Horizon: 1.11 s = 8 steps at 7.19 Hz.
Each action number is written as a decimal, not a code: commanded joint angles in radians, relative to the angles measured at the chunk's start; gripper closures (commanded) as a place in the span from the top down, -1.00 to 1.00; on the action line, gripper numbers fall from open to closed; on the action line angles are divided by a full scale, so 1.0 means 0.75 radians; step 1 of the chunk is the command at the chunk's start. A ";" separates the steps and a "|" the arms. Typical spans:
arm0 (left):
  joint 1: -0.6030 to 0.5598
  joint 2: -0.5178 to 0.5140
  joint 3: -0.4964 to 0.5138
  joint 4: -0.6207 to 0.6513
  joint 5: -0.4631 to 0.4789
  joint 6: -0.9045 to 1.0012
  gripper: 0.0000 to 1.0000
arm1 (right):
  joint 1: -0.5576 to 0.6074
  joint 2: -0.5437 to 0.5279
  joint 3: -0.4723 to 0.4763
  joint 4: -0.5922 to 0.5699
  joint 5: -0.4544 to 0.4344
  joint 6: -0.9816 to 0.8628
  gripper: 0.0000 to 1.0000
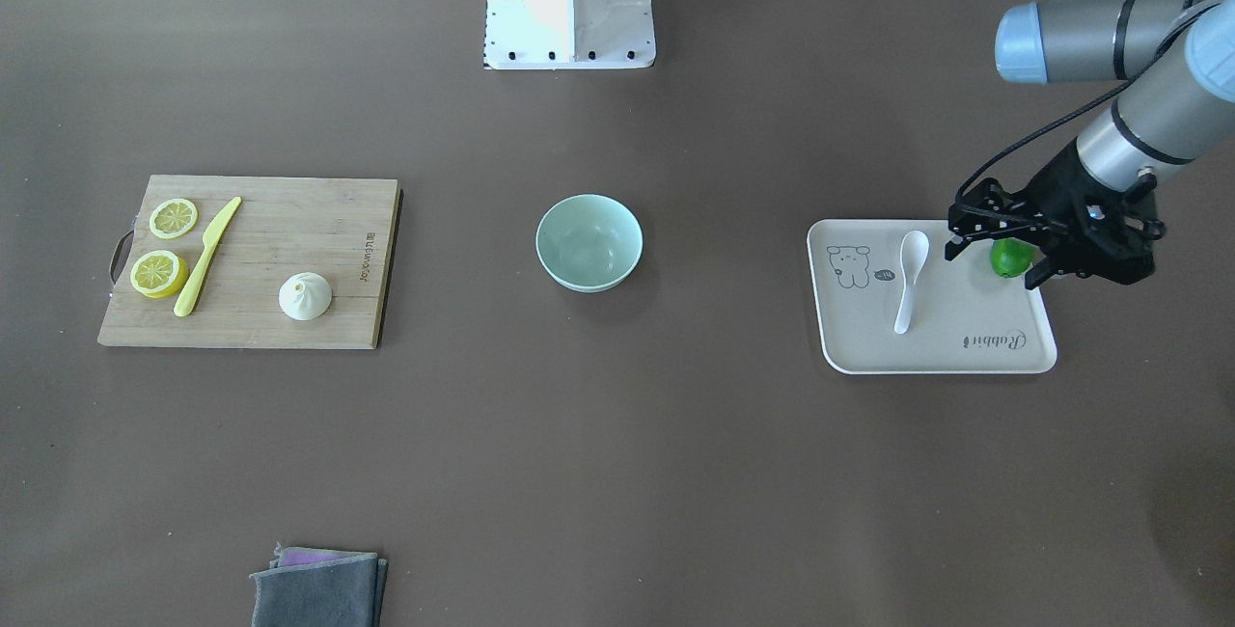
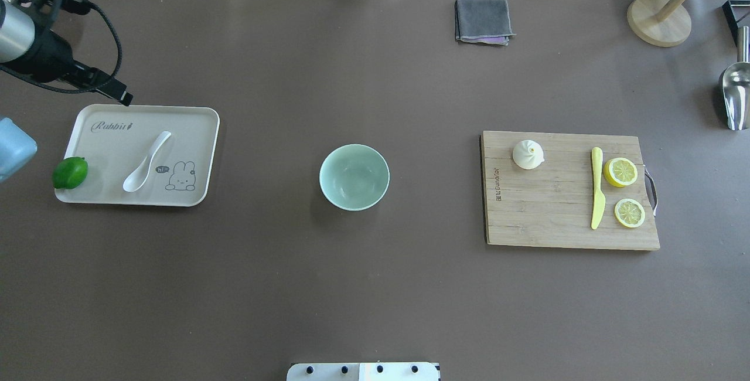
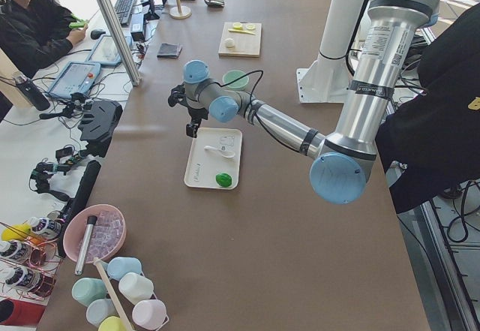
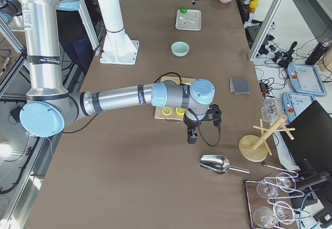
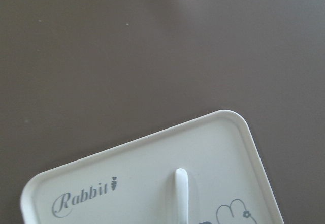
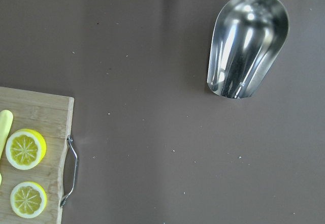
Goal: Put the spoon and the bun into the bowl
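Observation:
The white spoon is lying on the beige tray, and my left gripper needs to close on the middle of the handle (image 1: 909, 292) (image 5: 183, 210) of that spoon.
The white spoon (image 1: 911, 275) lies on the beige tray (image 1: 965, 328), handle toward the far edge; it also shows in the overhead view (image 2: 146, 161) and its handle tip in the left wrist view (image 5: 181, 193). The white bun (image 1: 305, 296) sits on the wooden cutting board (image 1: 289, 328). The empty mint-green bowl (image 1: 589, 242) stands mid-table between them. My left gripper (image 1: 992, 265) is open and empty, above the tray's edge by the spoon's handle. My right gripper (image 4: 191, 135) shows only in the exterior right view, just past the board's outer end; I cannot tell its state.
Two lemon halves (image 1: 159, 273) and a yellow-green knife (image 1: 205, 258) share the board with the bun. A folded grey cloth (image 2: 483, 20) lies on the far side. A metal scoop (image 2: 736, 91) and a wooden stand (image 2: 658, 20) sit at the far right.

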 commanded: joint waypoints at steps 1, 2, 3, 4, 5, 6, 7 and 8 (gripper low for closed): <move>0.183 -0.029 0.037 -0.095 0.255 -0.237 0.96 | 0.000 -0.016 -0.019 0.000 0.085 0.000 1.00; 0.188 -0.022 0.078 -0.127 0.257 -0.232 0.96 | -0.002 -0.012 -0.014 0.002 0.086 0.000 1.00; 0.190 -0.024 0.122 -0.168 0.255 -0.230 0.96 | -0.002 -0.012 -0.003 0.003 0.086 0.012 1.00; 0.200 -0.022 0.174 -0.225 0.255 -0.234 0.96 | -0.012 0.001 0.007 0.015 0.082 0.101 1.00; 0.200 -0.022 0.202 -0.258 0.255 -0.232 0.96 | -0.035 -0.005 0.007 0.096 0.079 0.151 1.00; 0.204 -0.022 0.217 -0.261 0.255 -0.232 0.96 | -0.067 -0.007 0.005 0.155 0.084 0.157 1.00; 0.212 -0.014 0.219 -0.261 0.251 -0.228 0.96 | -0.108 -0.005 0.013 0.182 0.084 0.158 1.00; 0.220 0.000 0.219 -0.261 0.249 -0.228 0.96 | -0.147 0.005 0.021 0.182 0.084 0.155 1.00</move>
